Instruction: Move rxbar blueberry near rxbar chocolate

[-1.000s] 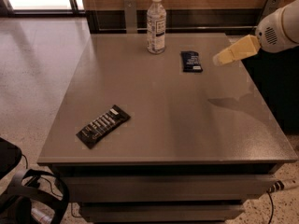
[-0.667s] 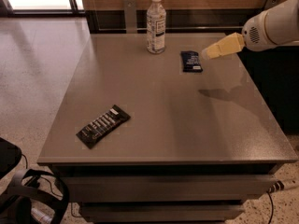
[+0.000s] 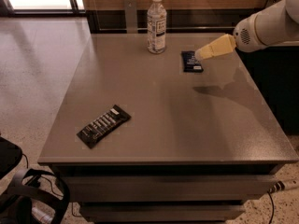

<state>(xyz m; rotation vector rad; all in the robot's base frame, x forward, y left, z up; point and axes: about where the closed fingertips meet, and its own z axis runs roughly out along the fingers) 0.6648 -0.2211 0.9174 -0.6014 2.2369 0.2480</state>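
Next, my gripper needs to go to the far end (image 3: 189,55) of the rxbar blueberry and close there, so the bar can be lifted.
The rxbar blueberry (image 3: 191,61), a small navy-blue bar, lies flat on the far right part of the grey table (image 3: 163,97). The rxbar chocolate (image 3: 103,125), a longer black bar with white text, lies near the front left, set diagonally. My gripper (image 3: 201,54), with yellowish fingers on a white arm, reaches in from the right and hovers just above the right edge of the blueberry bar. It holds nothing that I can see.
A clear water bottle (image 3: 156,24) with a white cap stands upright at the back of the table, left of the blueberry bar. A wooden wall and glass panel run behind. Black straps (image 3: 28,195) lie on the floor at the front left.
My gripper has moved left across the table's right side, from beyond the blueberry bar to just above its right edge. Both bars and the bottle have not moved.
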